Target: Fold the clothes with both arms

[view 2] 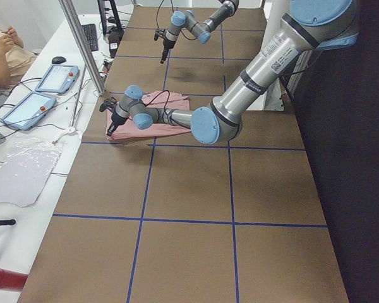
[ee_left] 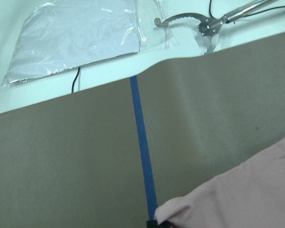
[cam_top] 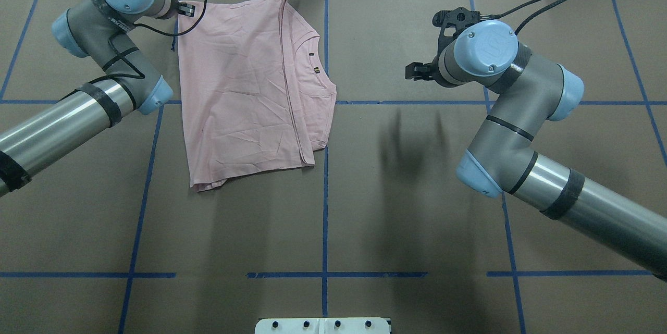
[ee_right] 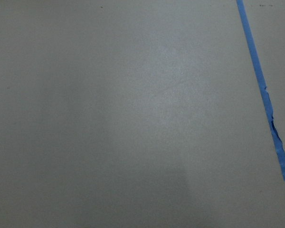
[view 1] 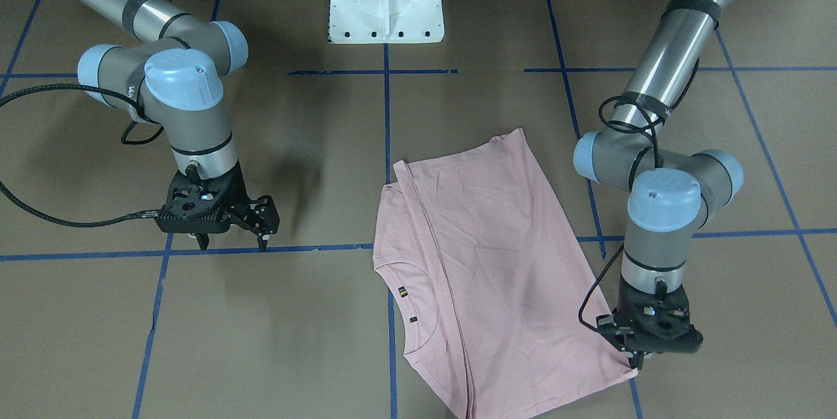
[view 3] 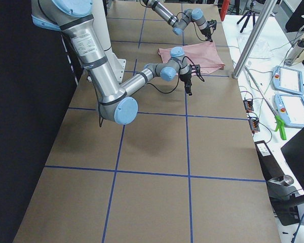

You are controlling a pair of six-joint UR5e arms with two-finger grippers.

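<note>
Next, I move my right gripper to the pale pink T-shirt's shoulder corner [view 1: 388, 191], past the neckline toward the white pedestal base, and close it there.
A pale pink T-shirt [view 1: 497, 262] lies folded lengthwise on the brown table, neckline [view 1: 409, 314] toward the middle line. It also shows in the overhead view [cam_top: 245, 89]. My left gripper [view 1: 637, 359] points down at the shirt's outer corner by the operators' edge, fingers together on the cloth. In the left wrist view the pink corner [ee_left: 237, 199] fills the bottom right. My right gripper [view 1: 233, 244] hovers well above bare table, well clear of the shirt. It is open, with nothing between its fingers. The right wrist view shows only table and blue tape.
The white pedestal base [view 1: 386, 7] stands at the robot's side of the table. Blue tape lines [view 1: 274, 249] grid the surface. Beyond the table edge near the left gripper lie a plastic sheet [ee_left: 80, 33], tablets [view 2: 57, 79] and a seated person [view 2: 3, 53].
</note>
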